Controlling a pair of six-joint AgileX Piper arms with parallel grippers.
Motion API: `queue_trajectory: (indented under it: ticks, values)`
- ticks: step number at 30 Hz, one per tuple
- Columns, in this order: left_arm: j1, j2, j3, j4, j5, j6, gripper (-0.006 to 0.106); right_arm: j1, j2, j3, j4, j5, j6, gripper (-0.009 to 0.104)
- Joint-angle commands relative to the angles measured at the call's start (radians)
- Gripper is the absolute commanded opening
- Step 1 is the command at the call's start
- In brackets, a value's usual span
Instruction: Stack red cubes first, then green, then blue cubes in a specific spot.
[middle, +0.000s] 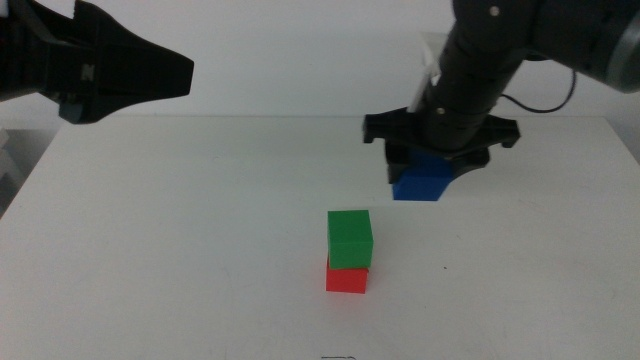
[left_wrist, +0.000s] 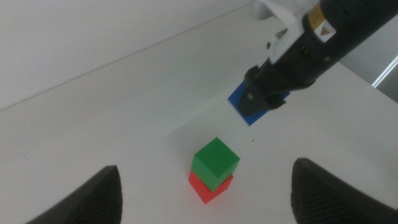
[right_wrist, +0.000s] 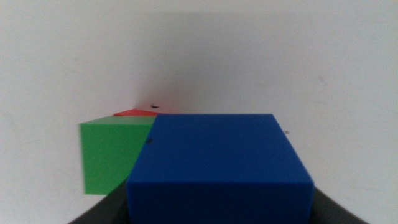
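The blue cube will go down on top of the green cube (middle: 349, 222) (right_wrist: 117, 158) from my right gripper.
A green cube (middle: 350, 238) sits on top of a red cube (middle: 346, 279) near the table's front middle, slightly turned against it. Behind and to the right of this stack hangs the blue cube (middle: 421, 181), held above the table with my right gripper (middle: 430, 165) shut on it. The lower middle of the right wrist view is filled by the blue cube (right_wrist: 219, 165), with the green cube (right_wrist: 112, 155) and a sliver of the red cube (right_wrist: 135, 112) beyond it. My left gripper (left_wrist: 205, 193) hovers open, high over the table's left, looking down on the stack (left_wrist: 213, 169).
White tabletop (middle: 180, 250) surrounds the stack. My left arm's dark body (middle: 90, 60) fills the upper left of the middle view, and the right arm (middle: 490, 60) comes down from the upper right.
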Motion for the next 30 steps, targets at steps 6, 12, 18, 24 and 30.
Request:
queue_trajectory:
  ticks: [6,12,18,24,30]
  values:
    - [0.002,-0.013,-0.021,-0.055,-0.053,0.0,0.092,0.085,0.014,-0.096,-0.045,0.065,0.043,-0.001]
    - [0.002,-0.013,-0.021,-0.055,-0.053,0.0,0.092,0.135,0.063,-0.138,-0.039,0.065,0.054,-0.001]
    - [0.002,-0.013,-0.021,-0.055,-0.053,0.0,0.092,0.157,0.088,-0.141,-0.044,0.064,0.07,-0.001]
    - [0.002,-0.013,-0.021,-0.055,-0.053,0.0,0.092,0.172,0.109,-0.149,-0.068,0.064,0.078,-0.001]
    - [0.002,-0.013,-0.021,-0.055,-0.053,0.0,0.092,0.171,0.128,-0.149,-0.073,0.064,0.078,-0.001]
